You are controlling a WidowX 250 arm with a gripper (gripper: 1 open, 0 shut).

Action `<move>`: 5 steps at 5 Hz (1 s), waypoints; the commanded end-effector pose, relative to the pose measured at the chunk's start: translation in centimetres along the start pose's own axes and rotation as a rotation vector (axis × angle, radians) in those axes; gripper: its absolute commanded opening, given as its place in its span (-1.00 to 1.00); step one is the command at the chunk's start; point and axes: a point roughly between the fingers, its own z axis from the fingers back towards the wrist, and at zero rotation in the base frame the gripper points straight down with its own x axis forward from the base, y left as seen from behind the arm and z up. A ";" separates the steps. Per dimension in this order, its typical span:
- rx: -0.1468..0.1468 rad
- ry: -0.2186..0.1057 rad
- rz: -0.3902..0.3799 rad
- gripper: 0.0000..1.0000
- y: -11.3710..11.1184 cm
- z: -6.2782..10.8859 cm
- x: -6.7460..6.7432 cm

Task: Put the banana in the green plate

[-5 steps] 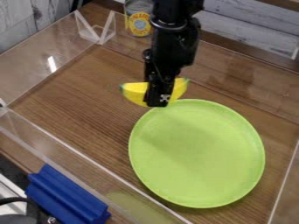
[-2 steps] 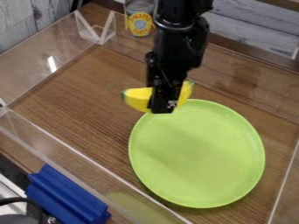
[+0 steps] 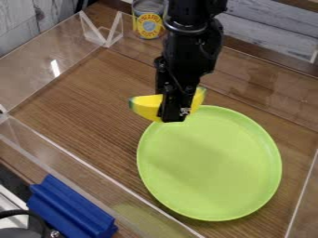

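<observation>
The yellow banana in my gripper, now just over the plate's far rim, will be let go on the near part of the green plate [image 3: 241, 188], at a spot that is away from the blue block.
The yellow banana [image 3: 149, 105] hangs between the black fingers of my gripper [image 3: 173, 107], which is shut on it, just over the far left rim of the green plate [image 3: 211, 167]. Both the banana's ends show; the fingers hide the middle. The large round lime-green plate lies flat on the wooden table, to the lower right of the gripper. The arm comes straight down from the top of the view.
Clear plastic walls [image 3: 50, 56] ring the wooden table. A yellow-labelled can [image 3: 149, 23] stands at the back. A blue block [image 3: 69, 212] sits at the front left corner, outside the wall.
The gripper with the banana has shifted slightly toward the plate's rim since the oldest frame; since the middle frame nothing has moved.
</observation>
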 end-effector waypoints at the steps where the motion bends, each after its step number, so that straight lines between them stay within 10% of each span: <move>1: 0.032 -0.044 0.006 -1.00 0.0 1.5 0.4; 5: 0.015 -0.042 0.037 -1.00 -1.2 1.4 1.2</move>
